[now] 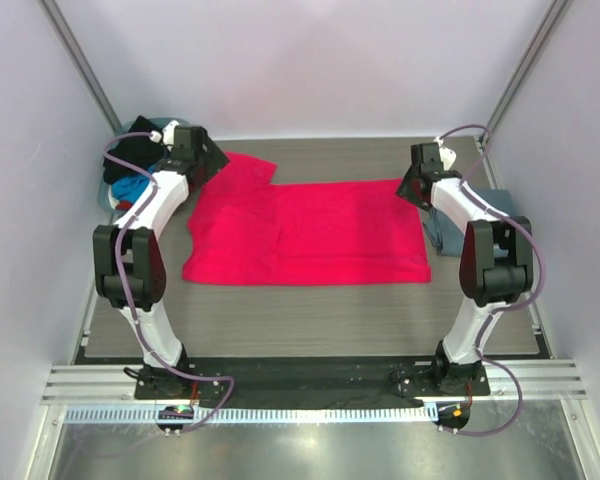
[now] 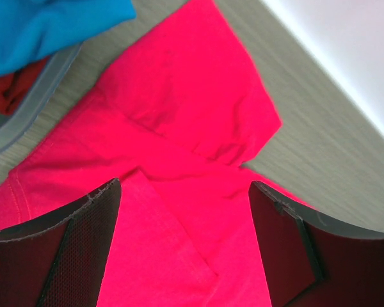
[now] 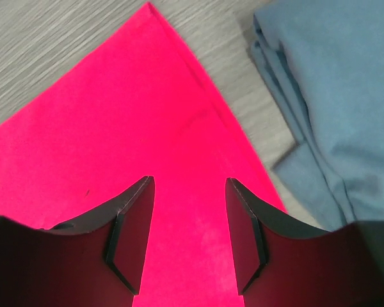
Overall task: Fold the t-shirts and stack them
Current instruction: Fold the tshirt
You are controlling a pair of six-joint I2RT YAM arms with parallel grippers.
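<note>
I will next close my left gripper on the red-pink t-shirt at the sleeve's bin-side edge (image 1: 215, 176) (image 2: 110, 82), where the sleeve joins the shoulder.
A bright red-pink t-shirt (image 1: 310, 235) lies spread flat across the middle of the table, one sleeve (image 2: 192, 96) pointing to the far left. My left gripper (image 1: 212, 162) hovers over that sleeve area; in the left wrist view the left gripper (image 2: 184, 188) is open wide, with only flat cloth below. My right gripper (image 1: 413, 186) is over the shirt's far right corner (image 3: 150, 13); in the right wrist view the right gripper (image 3: 189, 185) stands open above the cloth, gripping nothing. A folded slate grey-blue t-shirt (image 3: 333, 96) lies just right of the red-pink one.
At the far left corner a grey bin (image 2: 38, 109) holds a heap of shirts: black (image 1: 135, 150), bright blue (image 2: 45, 25) and red (image 2: 13, 89). The right arm covers most of the grey-blue shirt (image 1: 442, 238) from above. White walls close in the table.
</note>
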